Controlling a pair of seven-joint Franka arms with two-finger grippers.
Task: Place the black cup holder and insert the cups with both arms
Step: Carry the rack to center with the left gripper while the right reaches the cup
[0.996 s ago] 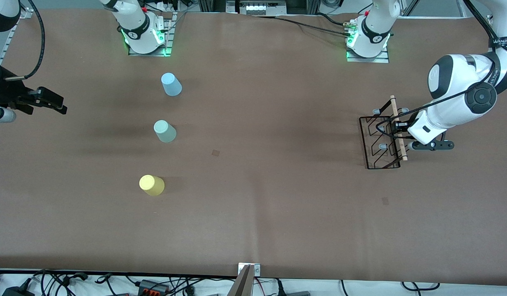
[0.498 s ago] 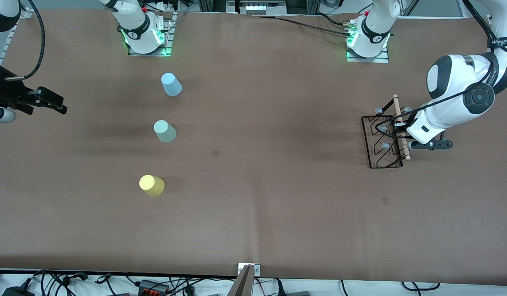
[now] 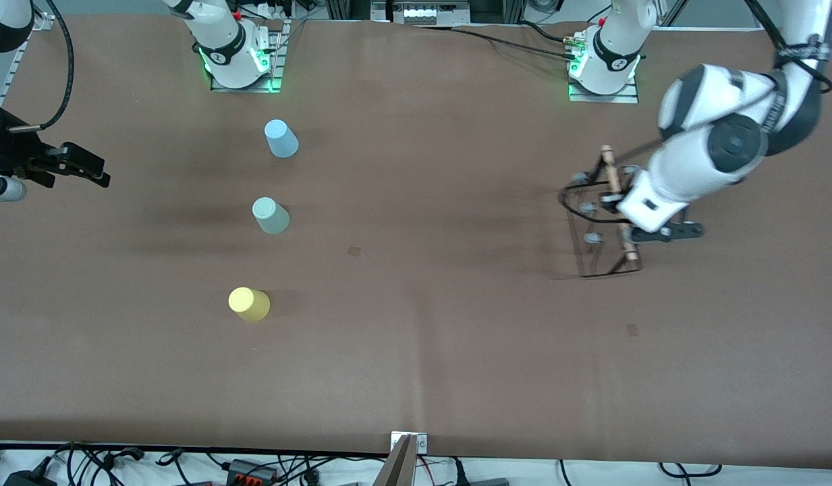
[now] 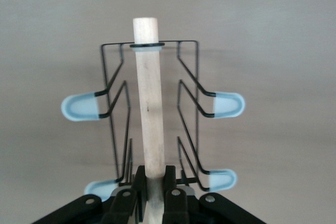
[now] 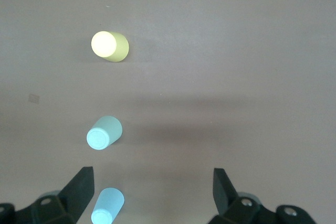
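Note:
The black cup holder, still tilted a little above the table, will be released by my left gripper on the table [image 3: 414, 258], where I will leave it beside the small dark mark nearest the cups.
The black cup holder [image 3: 594, 233] hangs a little above the table at the left arm's end, tilted. Its wooden rod handle [image 3: 618, 202] is on top. My left gripper [image 3: 621, 217] is shut on that rod [image 4: 148, 103], with the wire frame [image 4: 188, 77] and tipped pegs [image 4: 79, 107] below my left gripper [image 4: 153, 182]. Three cups stand upside down toward the right arm's end: light blue [image 3: 281, 138], pale green [image 3: 270, 216], yellow [image 3: 249, 304]. My right gripper [image 3: 95, 172] waits open over the table edge at that end. The right wrist view shows my right gripper [image 5: 152, 182] empty above the yellow [image 5: 110, 45], green [image 5: 104, 132] and blue [image 5: 107, 205] cups.
The brown table [image 3: 422, 324] has two small dark marks [image 3: 353, 250] on it. The arm bases [image 3: 237, 57] stand along the edge farthest from the front camera. Cables lie along the nearest edge.
My left gripper has shut on the wooden rod and carried the cup holder up and toward the table's middle. The right arm and the cups have not moved.

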